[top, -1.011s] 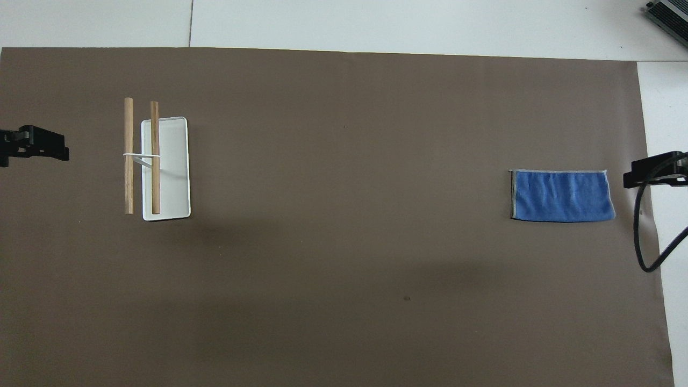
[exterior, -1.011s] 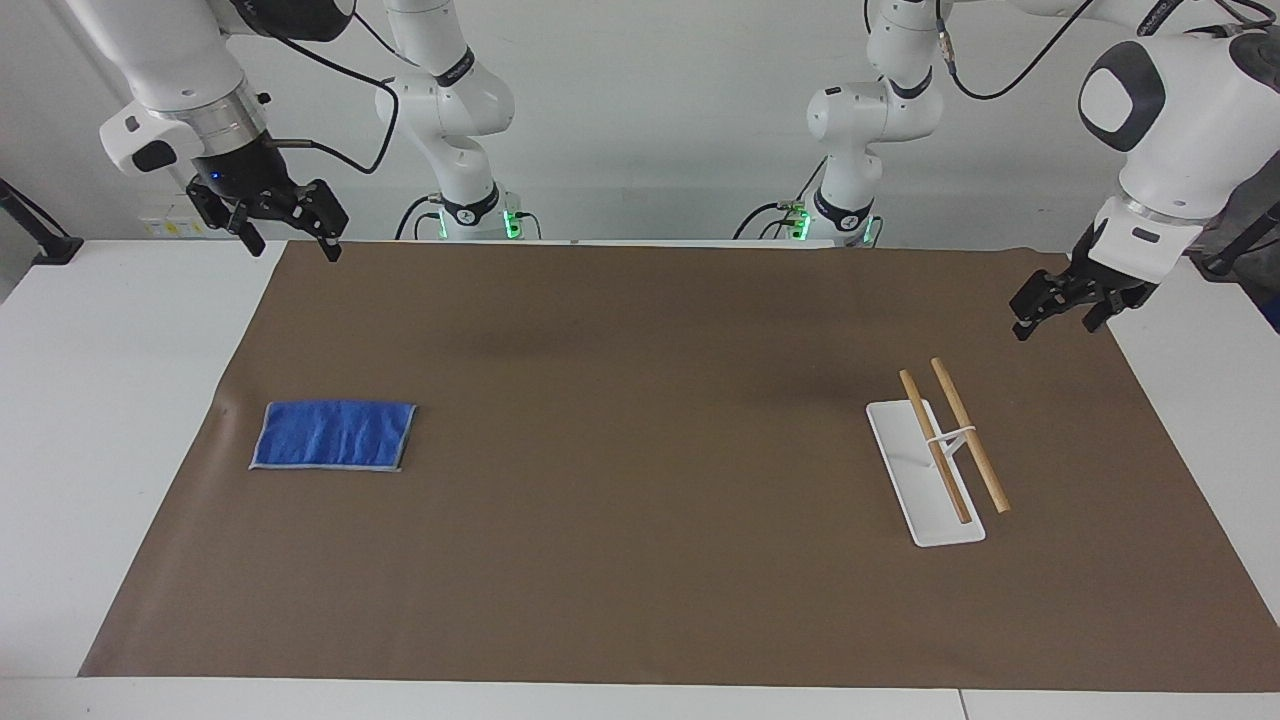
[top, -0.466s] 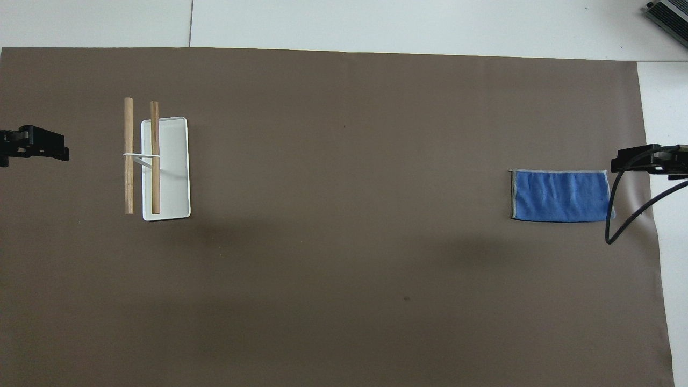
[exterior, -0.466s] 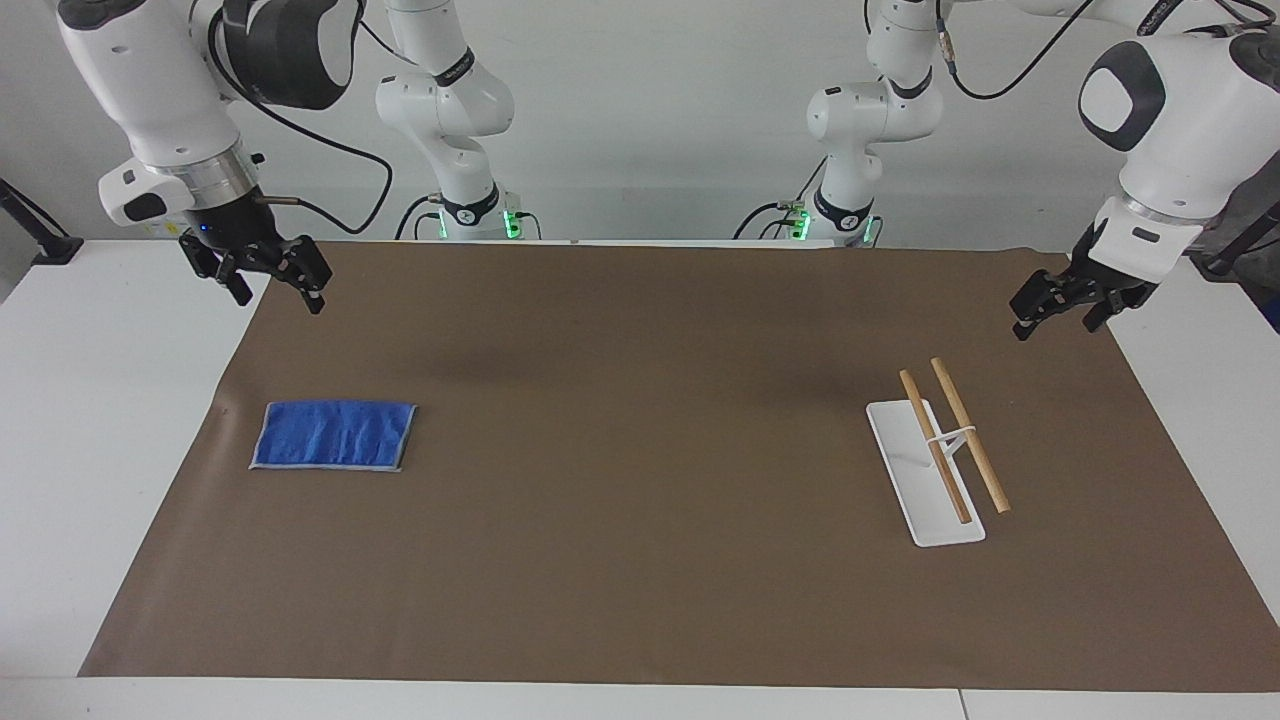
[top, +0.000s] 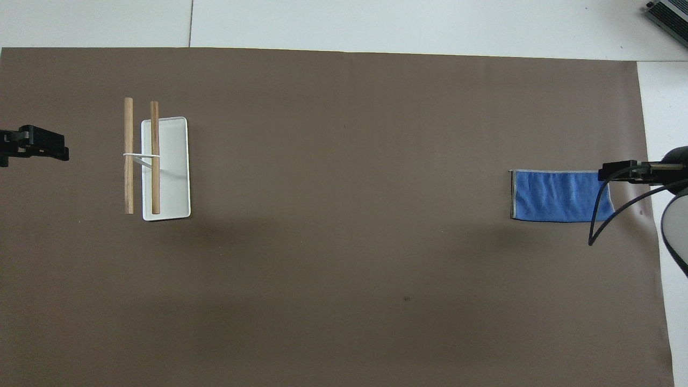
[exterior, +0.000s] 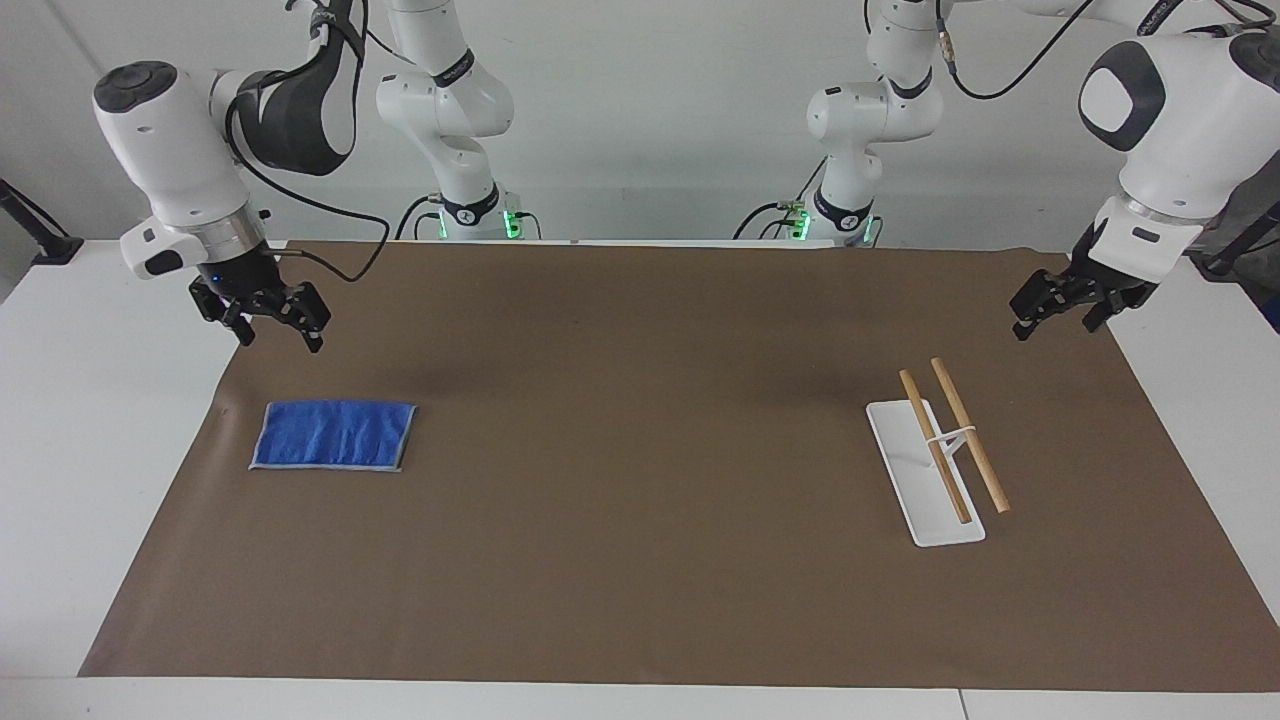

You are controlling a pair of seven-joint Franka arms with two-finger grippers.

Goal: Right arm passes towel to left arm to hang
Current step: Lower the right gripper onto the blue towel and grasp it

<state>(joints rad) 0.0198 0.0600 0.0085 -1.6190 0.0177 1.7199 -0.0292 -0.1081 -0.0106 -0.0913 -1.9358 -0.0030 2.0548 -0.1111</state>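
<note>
I should close my right gripper on the middle of the blue towel (top: 565,196), halfway or so between the towel's short edges.
The blue towel (exterior: 333,436) lies flat on the brown mat toward the right arm's end of the table; it also shows in the overhead view (top: 556,196). My right gripper (exterior: 280,340) is open and empty, in the air above the mat and clear of the towel. In the overhead view the right gripper (top: 618,172) covers the towel's corner, its black cable hanging across the cloth. My left gripper (exterior: 1053,325) is open and empty, waiting in the air over the mat's edge beside the rack; it also shows in the overhead view (top: 45,150).
A rack with two wooden rods (exterior: 950,445) on a white base (exterior: 925,505) stands toward the left arm's end; it also shows in the overhead view (top: 141,156). The brown mat (exterior: 640,520) covers most of the white table.
My right gripper has come down and moved toward the towel, and in the overhead view it now overlaps the towel's corner. The left arm, towel and rack have not moved.
</note>
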